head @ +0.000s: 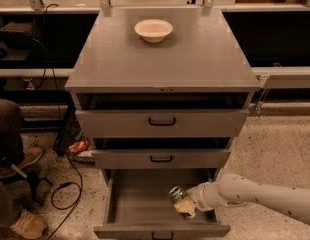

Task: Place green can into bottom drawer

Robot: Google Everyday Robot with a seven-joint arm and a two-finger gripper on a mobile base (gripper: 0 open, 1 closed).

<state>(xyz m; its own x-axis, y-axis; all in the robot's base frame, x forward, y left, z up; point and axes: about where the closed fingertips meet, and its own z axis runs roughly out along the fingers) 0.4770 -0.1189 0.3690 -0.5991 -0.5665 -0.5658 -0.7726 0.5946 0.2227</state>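
Observation:
The robot's gripper should release the green can on the grey bottom of the bottom drawer, behind its front handle [172, 209]. The can is tilted and still well above the bottom of that drawer now.
The green can [178, 196] has a mottled green-and-white body. It is tilted above the open bottom drawer [140, 204], toward its right front. My gripper [187, 205] reaches in from the right on a white arm and is shut on the can. The can is over the drawer's grey floor; whether it touches the floor I cannot tell. The fingers are partly hidden behind the can.
A cream bowl [153, 30] stands on the cabinet top [165, 59]. The top drawer [162, 122] and middle drawer [161, 159] are slightly pulled out above. A person's legs and shoes [15, 164] and cables [65, 189] are on the floor at left.

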